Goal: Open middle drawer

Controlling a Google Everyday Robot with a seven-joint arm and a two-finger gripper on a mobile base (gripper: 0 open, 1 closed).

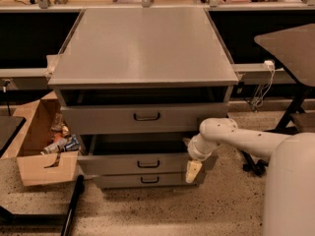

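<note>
The fingers of my gripper point down outside the front of the middle drawer, so I need to tilt the gripper, grab the front's top edge (181, 155) and pull the drawer further out.
The grey metal cabinet (142, 48) has three drawers. The middle drawer (128, 164) with its small dark bar handle (148, 164) stands pulled out a little, with a dark gap above its front. My gripper (193, 171) hangs at the right end of the middle drawer's front, pointing down, on the white arm (236, 136) that reaches in from the right. The top drawer (142, 118) also stands slightly out. The lowest drawer (142, 180) sits beneath.
An open cardboard box (42, 146) with clutter stands left of the cabinet. A dark table (290, 48) on legs is at the right. A black bar (73, 205) lies on the speckled floor at lower left. A bench runs behind.
</note>
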